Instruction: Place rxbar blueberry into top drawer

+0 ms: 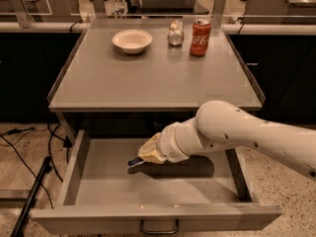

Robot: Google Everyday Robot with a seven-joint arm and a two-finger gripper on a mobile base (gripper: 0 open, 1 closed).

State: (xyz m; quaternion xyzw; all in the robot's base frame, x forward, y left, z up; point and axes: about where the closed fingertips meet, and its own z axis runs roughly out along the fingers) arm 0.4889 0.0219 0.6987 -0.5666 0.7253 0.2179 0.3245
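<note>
The rxbar blueberry, now held low over the drawer's floor, will be released by my gripper on the top drawer's bottom, straight (158, 177) behind the dark loop handle.
The top drawer (148, 191) is pulled open below the grey table, with its dark loop handle (159, 228) at the front. My gripper (144, 158) reaches from the right into the drawer and sits low over its floor, left of centre. It is shut on the rxbar blueberry (134, 162), whose dark blue end sticks out to the left of the fingers. The rest of the bar is hidden by the gripper.
On the table top (148, 83) stand a white bowl (132, 40), a small glass jar (175, 32) and a red soda can (200, 37). Cables and a stand leg (34, 191) lie on the floor at the left. My white arm (247, 137) crosses the drawer's right side.
</note>
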